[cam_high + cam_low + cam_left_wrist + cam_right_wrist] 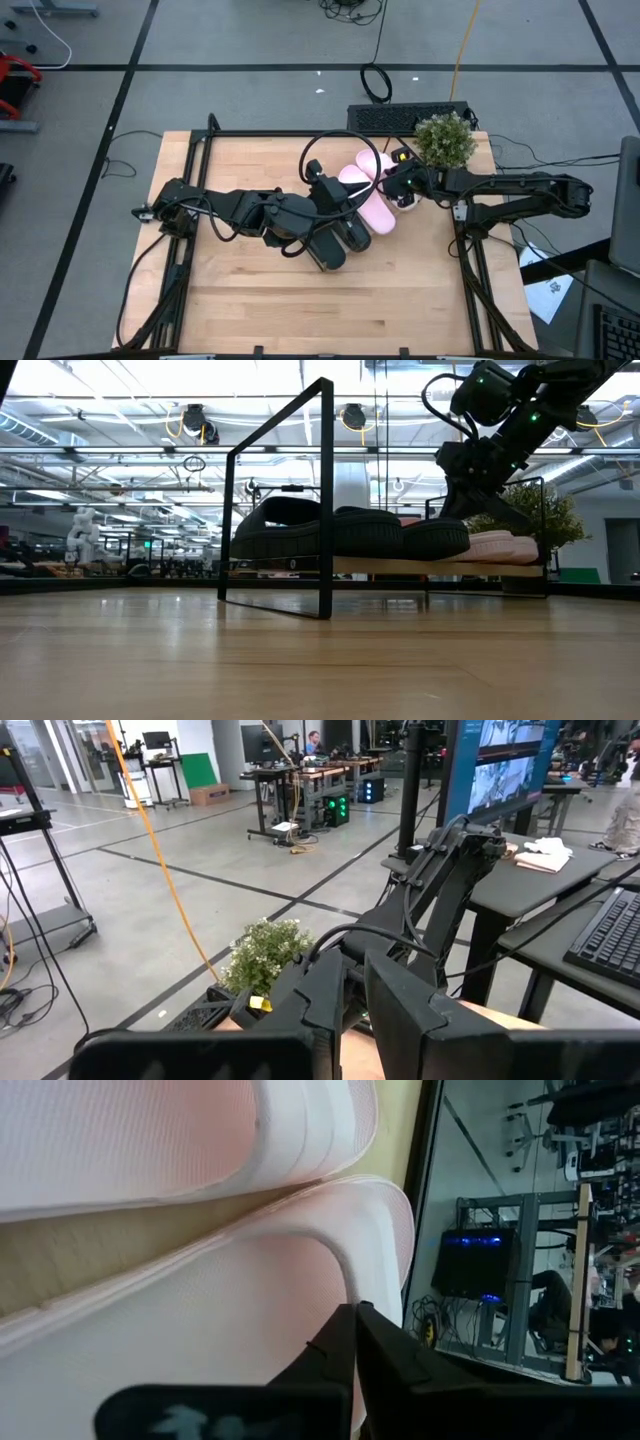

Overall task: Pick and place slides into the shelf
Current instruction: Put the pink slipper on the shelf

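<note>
The fingers of the robot's right gripper are closed against the pink slide's curved rim, so they should open and pinch the rim's edge [355, 1297] before the slide is shifted.
The shelf [400, 567] is a wooden board in a black frame, standing mid-table. Two black slides [335, 245] lie on it side by side, also seen in the low view [330, 530]. Beside them lie two pink slides [378, 208], soles resting on the board [100, 1250]. My right gripper [355, 1330] is shut and slants down at the nearer pink slide [200, 1320], at the shelf's right end [460, 510]. My left gripper [355, 1010] hangs level above the shelf [348, 197], its fingers close together with nothing between them. My right gripper's shut fingertips [340, 1342] stand against the curved rim of one pink slide [330, 1250], coming slanting down from the table's right side. I cannot tell whether they touch it. The slide lies flat on the shelf board.
A small potted plant [445, 140] stands at the table's far right corner, just behind my right arm. A black keyboard [410, 118] lies beyond the far edge. A black cable loop [340, 160] arches over the shelf. Bare wooden tabletop [300, 310] lies toward the near edge.
</note>
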{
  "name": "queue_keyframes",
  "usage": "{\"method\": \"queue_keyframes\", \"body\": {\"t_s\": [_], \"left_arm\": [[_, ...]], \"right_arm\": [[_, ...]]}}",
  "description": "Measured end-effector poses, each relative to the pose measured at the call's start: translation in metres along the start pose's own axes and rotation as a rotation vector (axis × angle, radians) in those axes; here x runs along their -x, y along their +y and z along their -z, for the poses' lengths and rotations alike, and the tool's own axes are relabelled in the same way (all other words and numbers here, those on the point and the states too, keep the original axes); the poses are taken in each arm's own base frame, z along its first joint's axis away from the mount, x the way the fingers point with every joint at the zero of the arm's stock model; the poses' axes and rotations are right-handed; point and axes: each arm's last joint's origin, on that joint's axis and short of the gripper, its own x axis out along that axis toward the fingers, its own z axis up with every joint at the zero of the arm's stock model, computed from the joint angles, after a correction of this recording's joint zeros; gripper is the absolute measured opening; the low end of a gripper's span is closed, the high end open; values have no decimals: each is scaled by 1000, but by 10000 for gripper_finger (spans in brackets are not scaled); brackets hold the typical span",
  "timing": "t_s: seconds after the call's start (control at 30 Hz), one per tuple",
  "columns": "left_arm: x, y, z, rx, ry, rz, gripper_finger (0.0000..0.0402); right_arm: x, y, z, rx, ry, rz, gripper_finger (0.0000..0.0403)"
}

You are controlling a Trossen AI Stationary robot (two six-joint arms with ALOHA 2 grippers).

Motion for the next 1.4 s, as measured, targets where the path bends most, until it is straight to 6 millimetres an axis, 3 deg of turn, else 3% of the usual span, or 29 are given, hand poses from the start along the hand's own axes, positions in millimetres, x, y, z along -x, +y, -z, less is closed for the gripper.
{"method": "queue_keyframes", "body": {"t_s": [0.93,1.4], "left_arm": [[-2,2,-3,19,-19,-6,47],[-2,2,-3,14,-19,-6,47]], "right_arm": [[16,-1,6,-50,-48,-41,4],[15,0,0,2,-89,-41,135]]}}
